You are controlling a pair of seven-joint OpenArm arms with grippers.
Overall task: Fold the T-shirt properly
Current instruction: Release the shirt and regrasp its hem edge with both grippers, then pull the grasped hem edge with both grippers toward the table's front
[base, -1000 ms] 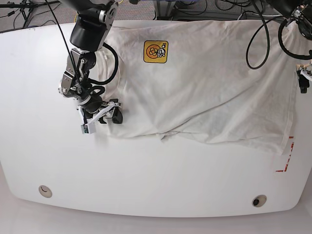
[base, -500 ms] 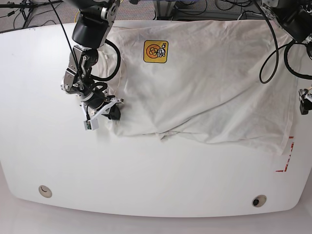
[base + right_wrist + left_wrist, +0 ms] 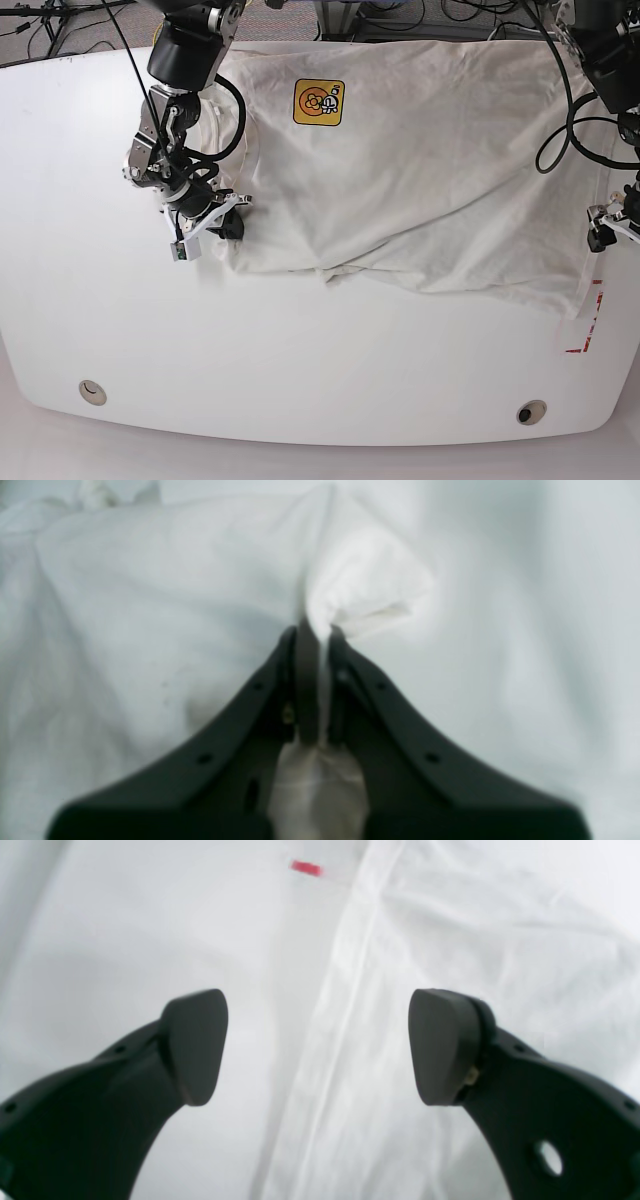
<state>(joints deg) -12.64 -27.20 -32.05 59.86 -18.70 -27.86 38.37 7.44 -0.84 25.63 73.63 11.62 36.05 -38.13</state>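
My left gripper is going to close on the hem (image 3: 590, 255) (image 3: 321, 1047) of the off-white T-shirt, just behind the T-shirt's corner by the red tape marks.
The off-white T-shirt (image 3: 420, 170) lies spread across the back half of the white table (image 3: 300, 350), its yellow-orange graphic (image 3: 319, 103) facing up near the far edge. At the shirt's left lower corner, my right gripper (image 3: 222, 222) is shut on a pinched-up fold of cloth. The right wrist view shows that fold (image 3: 350, 585) rising from between the closed fingers of the right gripper (image 3: 318, 640). My left gripper (image 3: 603, 228) hovers open over the shirt's right hem. In the left wrist view the hem (image 3: 330, 1005) runs between the spread pads of the left gripper (image 3: 318, 1047).
Red tape marks (image 3: 590, 320) sit on the table just off the shirt's right lower corner, one red tape mark (image 3: 306, 868) also showing in the left wrist view. Two round holes (image 3: 92, 391) (image 3: 531, 411) lie near the front edge. Cables hang behind the table.
My right gripper has closed on the shirt's left corner and drawn it slightly back. The left arm has come down along the shirt's right edge, still open.
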